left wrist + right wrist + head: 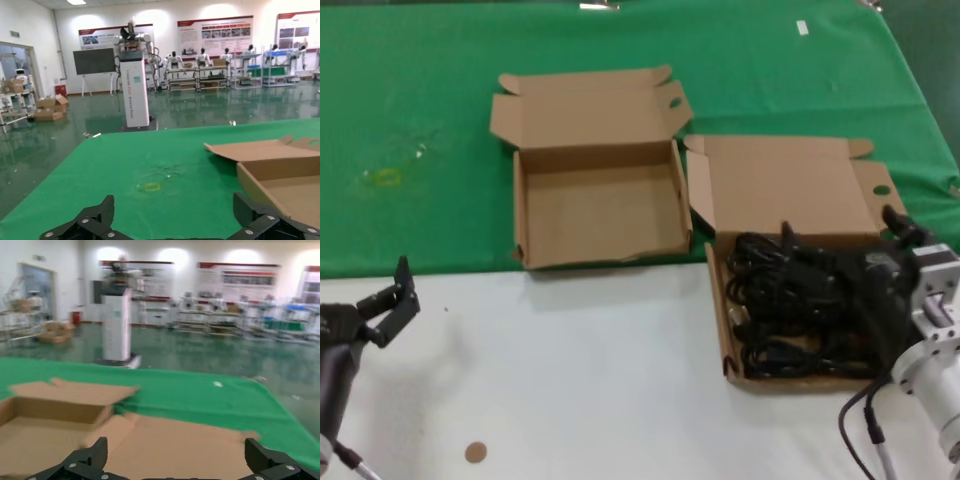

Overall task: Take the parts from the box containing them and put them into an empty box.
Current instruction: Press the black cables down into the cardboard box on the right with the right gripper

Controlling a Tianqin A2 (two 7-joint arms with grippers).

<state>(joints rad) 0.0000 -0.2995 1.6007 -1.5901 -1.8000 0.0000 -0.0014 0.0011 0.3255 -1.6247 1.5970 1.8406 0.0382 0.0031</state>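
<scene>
Next, I need to close my right gripper on the tied middle [840, 302] of the topmost black cable coil, between the near and far coils in the cable box.
The black cables [800, 300] lie coiled in the longer cardboard box [728, 330] at the right, its lid [785, 180] folded back. The wider empty box [600, 215] stands open to its left. My right gripper [885, 245] is open, at the right end of the cable box just over the cables and holding nothing. In the right wrist view the gripper [176, 450] faces the lid [180, 440], and the cables are hidden. My left gripper [388, 300] is open and empty over the white table at the near left. In its wrist view the gripper [174, 207] faces the green cloth, with the empty box [280, 175] off to the right.
A green cloth [420, 120] covers the far half of the table, and the near half is white [600, 380]. A small brown disc [475, 452] lies near the front edge. A yellowish mark [385, 178] is on the cloth at the left.
</scene>
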